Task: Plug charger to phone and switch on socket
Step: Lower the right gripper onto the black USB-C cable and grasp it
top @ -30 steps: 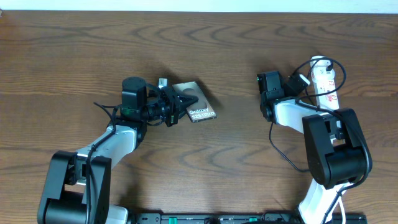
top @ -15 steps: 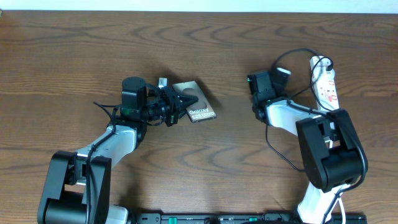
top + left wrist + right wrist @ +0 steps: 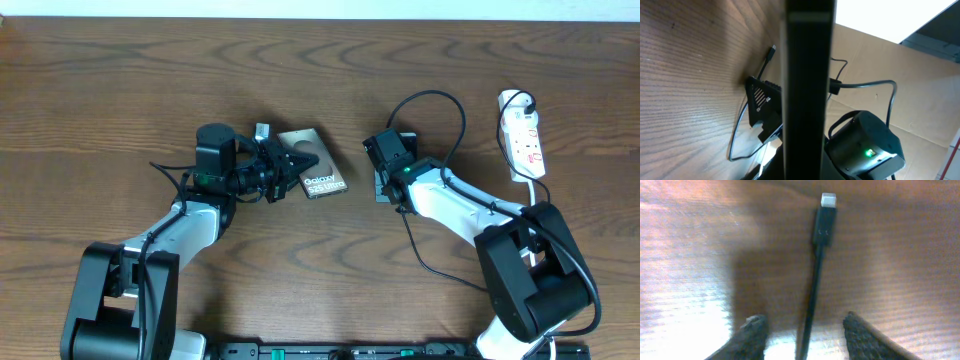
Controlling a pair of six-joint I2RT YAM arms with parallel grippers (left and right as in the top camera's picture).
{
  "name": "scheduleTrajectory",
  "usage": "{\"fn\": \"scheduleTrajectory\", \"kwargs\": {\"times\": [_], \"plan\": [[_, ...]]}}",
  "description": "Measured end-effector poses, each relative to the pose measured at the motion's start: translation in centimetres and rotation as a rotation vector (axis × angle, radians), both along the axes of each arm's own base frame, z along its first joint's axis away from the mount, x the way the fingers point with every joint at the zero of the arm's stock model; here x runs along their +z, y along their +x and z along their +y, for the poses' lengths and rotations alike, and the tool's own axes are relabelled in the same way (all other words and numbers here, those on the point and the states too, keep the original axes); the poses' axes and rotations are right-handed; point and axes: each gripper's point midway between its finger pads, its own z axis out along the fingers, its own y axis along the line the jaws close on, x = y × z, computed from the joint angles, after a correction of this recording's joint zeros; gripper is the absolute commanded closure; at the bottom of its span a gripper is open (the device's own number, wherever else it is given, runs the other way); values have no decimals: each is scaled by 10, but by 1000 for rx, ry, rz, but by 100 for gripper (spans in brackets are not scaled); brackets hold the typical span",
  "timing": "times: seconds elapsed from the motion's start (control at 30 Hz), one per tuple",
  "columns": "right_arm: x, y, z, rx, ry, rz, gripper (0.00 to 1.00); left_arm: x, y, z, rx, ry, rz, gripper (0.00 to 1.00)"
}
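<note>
My right gripper straddles the thin cable well behind the connector; it should move forward and grip close behind the connector (image 3: 819, 251) before reaching the phone.
My left gripper (image 3: 288, 166) is shut on the left edge of the phone (image 3: 322, 175), a dark slab with white "Galaxy" lettering. In the left wrist view the phone is a dark upright bar (image 3: 807, 75). My right gripper (image 3: 380, 165) is right of the phone, with a gap between them, and straddles the charger's thin black cable, which arcs back to its plug in the white socket (image 3: 524, 140). In the right wrist view the cable runs between my fingers (image 3: 806, 326), and the silver-tipped connector (image 3: 824, 222) sticks out ahead over the wood. The tip also shows in the left wrist view (image 3: 771, 52).
The socket lies at the far right of the brown wooden table (image 3: 120, 90), with its white cord (image 3: 518, 178) trailing toward the front. The right arm's own thicker black cable (image 3: 430, 262) hangs in a loop near the front. A pale wall stands beyond the table's far edge.
My right gripper has moved left from beside the socket toward the phone, with the charger cable now lying loose between its open fingers. The left arm and phone have not moved.
</note>
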Motion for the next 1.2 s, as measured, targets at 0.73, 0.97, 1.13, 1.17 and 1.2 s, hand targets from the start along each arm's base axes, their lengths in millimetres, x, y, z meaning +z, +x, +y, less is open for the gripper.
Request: {"fn": "scheduleTrajectory", "kwargs": {"times": [0.73, 0.97, 1.13, 1.17, 1.2], "plan": [[-1, 17, 11, -25, 109, -39, 33, 1, -1, -1, -15, 5, -22, 92], [1, 22, -5, -85, 57, -72, 39, 1, -2, -1, -19, 3, -22, 93], [1, 25, -17, -123, 36, -83, 51, 1, -2, -1, -22, 1, -22, 92], [1, 25, -17, -126, 37, -83, 52, 1, -2, -1, -21, 1, -22, 93], [1, 25, -17, -128, 39, -83, 53, 1, -2, -1, -22, 1, -22, 93]]}}
